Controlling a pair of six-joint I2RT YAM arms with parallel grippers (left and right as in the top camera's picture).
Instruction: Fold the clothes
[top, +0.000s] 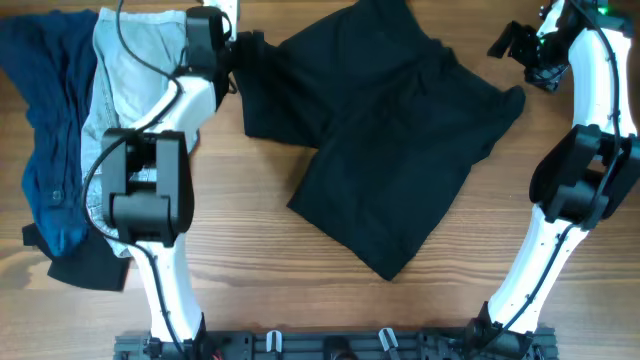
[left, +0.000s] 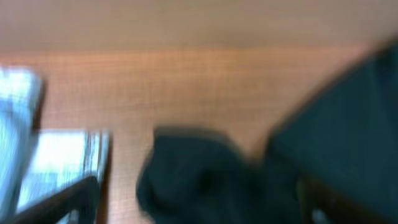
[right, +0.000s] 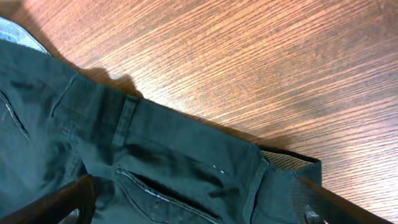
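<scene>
My right gripper should grab the black shorts at the waistband's end corner (top: 517, 98) (right: 303, 167), past the last belt loop.
The black shorts (top: 390, 130) lie spread and rumpled at the table's middle. My left gripper (top: 238, 55) is at their far left corner. In the blurred left wrist view its fingers (left: 199, 208) stand wide apart with a bunched black fold (left: 193, 174) between them. My right gripper (top: 520, 45) hovers open at the far right, just off the shorts' right corner. In the right wrist view its fingers (right: 196, 208) are spread over the waistband (right: 124, 118), with belt loops and a pocket slit in view. Pale blue jeans (top: 130, 70) and a navy garment (top: 45, 120) lie at the left.
The left arm's body (top: 150, 180) lies over the jeans. A dark scrap of cloth (top: 85, 268) sticks out below the navy garment. A black rail (top: 330, 345) runs along the front edge. Bare wood (top: 250, 260) shows in front of the shorts.
</scene>
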